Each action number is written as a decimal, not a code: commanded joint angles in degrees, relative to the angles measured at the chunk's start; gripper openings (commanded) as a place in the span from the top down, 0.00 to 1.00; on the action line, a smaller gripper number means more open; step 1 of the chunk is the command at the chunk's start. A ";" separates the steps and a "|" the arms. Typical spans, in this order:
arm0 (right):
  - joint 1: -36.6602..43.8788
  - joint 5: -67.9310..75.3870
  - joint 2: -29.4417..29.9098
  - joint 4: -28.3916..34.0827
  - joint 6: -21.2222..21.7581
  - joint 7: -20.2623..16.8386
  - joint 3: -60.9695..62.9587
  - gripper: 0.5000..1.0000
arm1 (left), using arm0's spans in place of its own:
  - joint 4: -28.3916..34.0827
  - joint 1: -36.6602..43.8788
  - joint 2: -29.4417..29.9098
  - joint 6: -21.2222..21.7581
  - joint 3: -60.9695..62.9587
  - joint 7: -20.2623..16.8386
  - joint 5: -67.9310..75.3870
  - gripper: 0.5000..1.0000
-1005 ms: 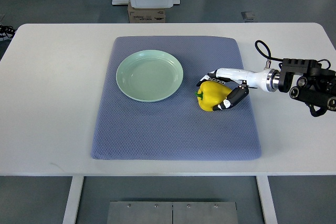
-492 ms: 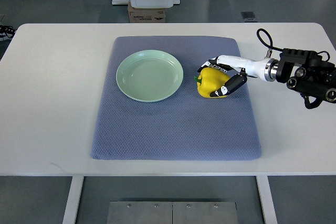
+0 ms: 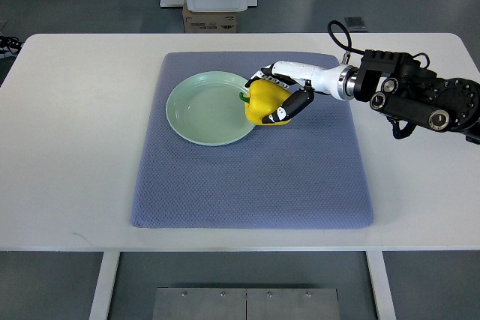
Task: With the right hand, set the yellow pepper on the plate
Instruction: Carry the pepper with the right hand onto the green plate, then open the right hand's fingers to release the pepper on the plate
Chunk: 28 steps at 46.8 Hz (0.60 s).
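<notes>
My right gripper is going to let go of the yellow pepper, now lifted above the mat, between the pale green plate's middle and the plate's rim (image 3: pixel 233 112) under the stem of the pepper.
My right hand (image 3: pixel 276 95) reaches in from the right edge and is shut on the yellow pepper (image 3: pixel 264 103), fingers wrapped over its top and near side. The pepper's green stem points left and overlaps the right rim of the pale green plate (image 3: pixel 204 108). Pepper and hand look lifted above the blue-grey mat (image 3: pixel 251 177). The plate lies on the mat's upper left part with nothing inside it. The left arm does not show.
The mat covers the middle of a white table (image 3: pixel 67 140). The right forearm, black with a looping cable (image 3: pixel 339 35), crosses the table's upper right. Beyond the far table edge stand a white pedestal and a cardboard box (image 3: pixel 210 19).
The right hand has carried the pepper up off the mat and leftward, from the mat's right-middle to the plate's right rim. The forearm followed it toward the far left.
</notes>
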 commanded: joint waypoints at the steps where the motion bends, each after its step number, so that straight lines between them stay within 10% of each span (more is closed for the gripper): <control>1: 0.00 0.00 1.53 -0.03 -0.03 -1.38 0.79 1.00 | 0.00 0.02 0.00 0.00 0.00 -0.01 0.00 0.00; 28: 0.35 0.17 11.90 -1.96 -0.29 -9.91 5.80 1.00 | 0.00 0.02 0.00 0.00 0.00 -0.01 0.00 0.00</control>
